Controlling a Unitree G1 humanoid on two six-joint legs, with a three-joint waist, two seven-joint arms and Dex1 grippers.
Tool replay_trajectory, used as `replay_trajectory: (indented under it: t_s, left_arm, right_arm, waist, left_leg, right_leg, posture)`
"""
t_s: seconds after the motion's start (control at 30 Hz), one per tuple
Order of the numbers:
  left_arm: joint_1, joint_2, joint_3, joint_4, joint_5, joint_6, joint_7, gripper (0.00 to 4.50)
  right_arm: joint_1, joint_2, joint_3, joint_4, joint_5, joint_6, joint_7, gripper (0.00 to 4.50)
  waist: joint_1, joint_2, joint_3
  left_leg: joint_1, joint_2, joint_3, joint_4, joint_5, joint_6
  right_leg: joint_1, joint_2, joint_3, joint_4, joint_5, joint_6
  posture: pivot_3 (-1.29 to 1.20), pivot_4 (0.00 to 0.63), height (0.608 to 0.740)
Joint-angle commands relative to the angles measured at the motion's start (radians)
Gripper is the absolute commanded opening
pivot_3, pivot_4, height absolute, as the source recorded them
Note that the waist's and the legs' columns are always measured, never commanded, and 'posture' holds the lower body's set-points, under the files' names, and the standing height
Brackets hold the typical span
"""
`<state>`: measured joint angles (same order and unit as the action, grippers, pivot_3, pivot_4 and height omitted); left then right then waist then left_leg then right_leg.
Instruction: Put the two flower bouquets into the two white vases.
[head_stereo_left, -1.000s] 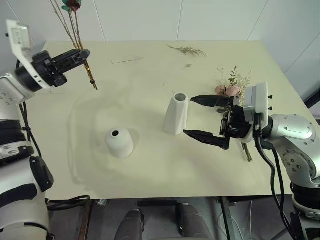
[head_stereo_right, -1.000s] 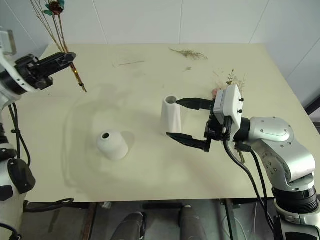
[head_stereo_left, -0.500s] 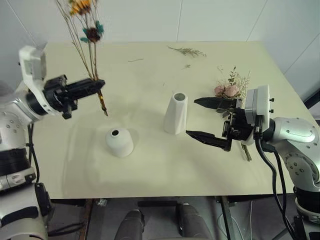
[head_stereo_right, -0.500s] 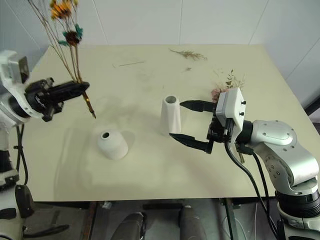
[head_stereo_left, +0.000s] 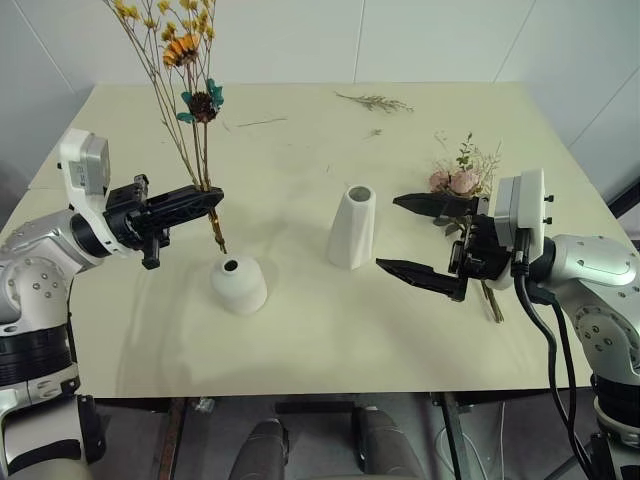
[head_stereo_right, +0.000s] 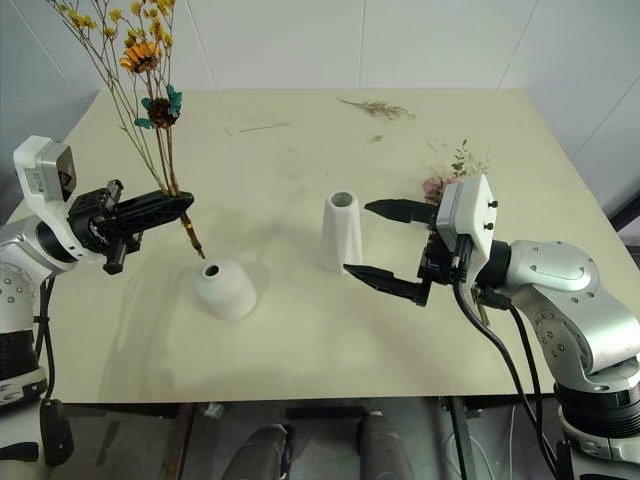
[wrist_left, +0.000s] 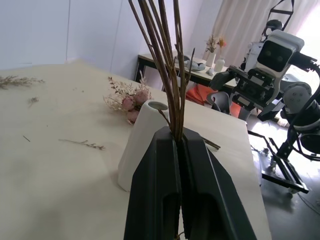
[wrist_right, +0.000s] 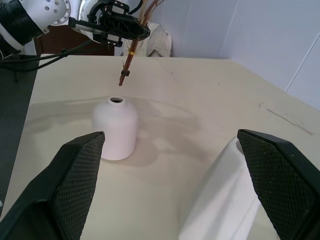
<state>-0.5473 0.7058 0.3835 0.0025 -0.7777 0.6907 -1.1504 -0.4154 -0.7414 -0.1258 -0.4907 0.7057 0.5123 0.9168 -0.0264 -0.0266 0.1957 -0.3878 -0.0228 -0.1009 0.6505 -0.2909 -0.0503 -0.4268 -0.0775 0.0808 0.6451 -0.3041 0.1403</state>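
My left gripper has the yellow-orange wildflower bouquet to place, now upright above and behind the short vase. Next, I let go of the bouquet in the top hole of the short squat vase (head_stereo_left: 231, 265).
My left gripper (head_stereo_left: 208, 197) is shut on the thin stems of the yellow-orange wildflower bouquet (head_stereo_left: 182, 50), which stands upright. The stem ends hang just above and behind the short squat vase (head_stereo_left: 238, 283), apart from its top hole. The left wrist view shows the stems (wrist_left: 167, 65) pinched between the closed fingers (wrist_left: 155, 190). The tall tapered vase (head_stereo_left: 352, 228) stands mid-table. My right gripper (head_stereo_left: 388, 233) stands wide open just to its right, pointing at it, with nothing held. The pink rose bouquet (head_stereo_left: 456, 180) lies on the table behind the right gripper.
A dried twig (head_stereo_left: 376, 100) and a thin loose stem (head_stereo_left: 258, 122) lie near the table's far edge (head_stereo_left: 300, 85). Open tabletop lies in front of both vases. The left wrist view shows another robot (wrist_left: 272, 75) and a table beyond.
My left gripper has come down and to the right with the wildflower bouquet, bringing the stem ends over the squat vase. The right gripper has stayed open in place.
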Motion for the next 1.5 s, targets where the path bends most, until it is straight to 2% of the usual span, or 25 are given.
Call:
replay_trajectory:
  t_s: [0.03, 0.27, 0.33, 0.37, 0.73, 1.2, 1.5]
  left_arm:
    - [0.016, -0.009, 0.026, -0.061, -0.017, -0.065, 0.020, 0.02]
    - [0.097, -0.051, 0.036, -0.128, -0.014, -0.176, 0.038, 0.02]
    - [0.150, -0.071, 0.019, -0.164, 0.075, -0.318, 0.046, 0.02]
    - [0.176, -0.069, 0.008, -0.184, 0.089, -0.335, 0.046, 0.02]
    - [0.285, -0.107, 0.039, -0.246, 0.042, -0.391, 0.131, 0.02]
    - [0.333, -0.145, -0.008, -0.257, 0.036, -0.420, 0.156, 0.02]
    - [0.360, -0.123, -0.005, -0.255, 0.038, -0.415, 0.143, 0.02]
  right_arm:
    - [-0.002, -0.015, -0.028, -0.037, 0.020, 0.002, -0.005, 4.50]
    - [-0.013, -0.016, -0.031, -0.026, 0.019, 0.011, -0.008, 4.50]
    - [-0.008, -0.014, -0.031, -0.025, 0.018, 0.011, -0.009, 4.50]
    - [-0.007, -0.012, -0.030, -0.023, 0.018, 0.011, -0.012, 4.50]
    - [-0.023, 0.008, -0.010, 0.010, 0.003, -0.009, -0.012, 4.50]
    - [-0.046, 0.024, 0.004, 0.031, -0.008, -0.022, -0.011, 4.50]
    - [-0.040, 0.030, 0.003, 0.027, -0.010, -0.025, -0.020, 4.50]
  waist:
    - [-0.001, 0.000, 0.000]
    - [-0.002, 0.000, 0.000]
    - [-0.001, 0.000, 0.000]
    - [0.000, 0.000, 0.000]
    - [-0.002, 0.000, 0.000]
    - [0.000, 0.000, 0.000]
    - [-0.001, 0.000, 0.000]
  left_leg:
    - [0.000, 0.000, 0.000, 0.000, 0.000, 0.000]
    - [0.000, 0.000, 0.000, -0.001, 0.000, 0.000]
    - [0.000, 0.000, 0.001, -0.001, 0.000, 0.000]
    - [0.000, 0.000, 0.001, -0.001, 0.000, 0.000]
    - [0.001, 0.000, 0.000, -0.001, 0.000, 0.000]
    - [0.001, 0.000, 0.001, -0.001, 0.000, 0.000]
    - [0.001, 0.000, 0.001, -0.001, 0.000, 0.000]
  right_leg:
    - [0.000, 0.000, 0.000, 0.000, 0.000, 0.000]
    - [0.000, 0.000, 0.000, 0.000, 0.000, 0.000]
    - [0.000, 0.000, 0.001, -0.001, 0.000, 0.000]
    - [0.000, 0.000, 0.001, -0.001, 0.000, 0.000]
    - [0.001, 0.000, 0.001, -0.002, 0.001, 0.000]
    - [0.001, 0.000, 0.001, -0.002, 0.001, 0.000]
    - [0.001, 0.000, 0.001, -0.003, 0.001, 0.000]
  posture:
    - [0.00, 0.150, 0.740]
    - [0.00, 0.150, 0.740]
    - [0.00, 0.150, 0.740]
    - [0.00, 0.150, 0.740]
    - [0.00, 0.150, 0.740]
    - [0.00, 0.150, 0.740]
    - [0.00, 0.150, 0.740]
